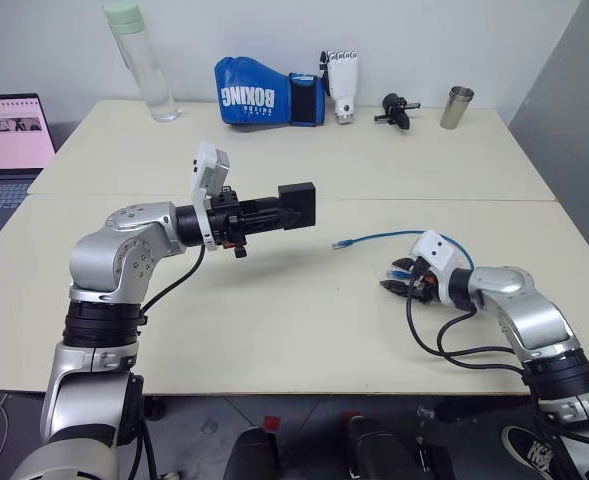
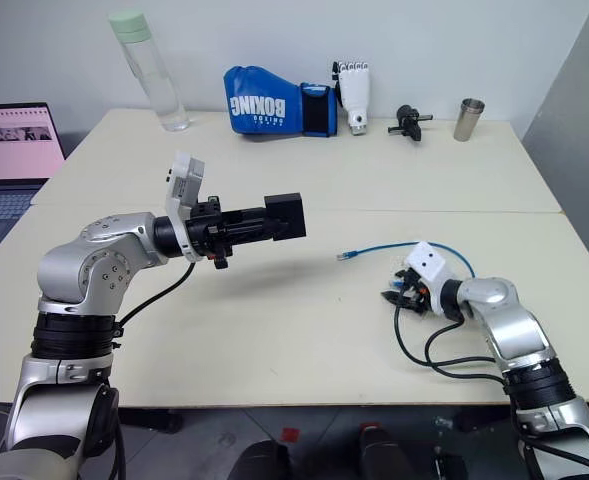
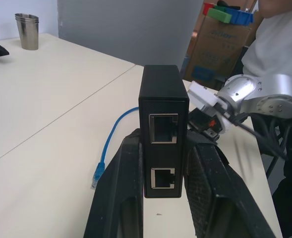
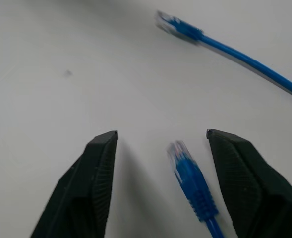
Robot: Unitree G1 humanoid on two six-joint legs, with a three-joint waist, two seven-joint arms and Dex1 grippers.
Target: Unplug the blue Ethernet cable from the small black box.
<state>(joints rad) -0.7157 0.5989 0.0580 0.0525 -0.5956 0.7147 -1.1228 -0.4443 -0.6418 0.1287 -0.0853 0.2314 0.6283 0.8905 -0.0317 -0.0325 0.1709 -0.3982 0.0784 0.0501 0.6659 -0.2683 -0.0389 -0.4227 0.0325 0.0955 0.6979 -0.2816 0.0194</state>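
Observation:
Next, I set the small black box down with my left gripper on the bare table just this side of the seam (image 1: 213, 225).
My left gripper (image 1: 279, 213) is shut on the small black box (image 1: 298, 206) and holds it level in the air above the table (image 1: 274, 300), pointing right. In the left wrist view the box (image 3: 163, 106) stands between the two fingers, and both of its ports are empty. The blue Ethernet cable (image 1: 384, 237) lies on the table with one clear plug (image 1: 341, 243) free. It curves back to my right gripper (image 1: 389, 280), which sits low on the table and is open. The cable's other plug (image 4: 188, 166) lies between that gripper's fingers, touching neither.
Along the table's far edge stand a clear bottle (image 1: 144, 65), a blue boxing glove (image 1: 264, 92), a white robotic hand (image 1: 342, 82), a small black part (image 1: 396, 108) and a steel cup (image 1: 457, 107). A laptop (image 1: 9, 140) sits at far left. A person (image 3: 274, 44) stands past the table's right end.

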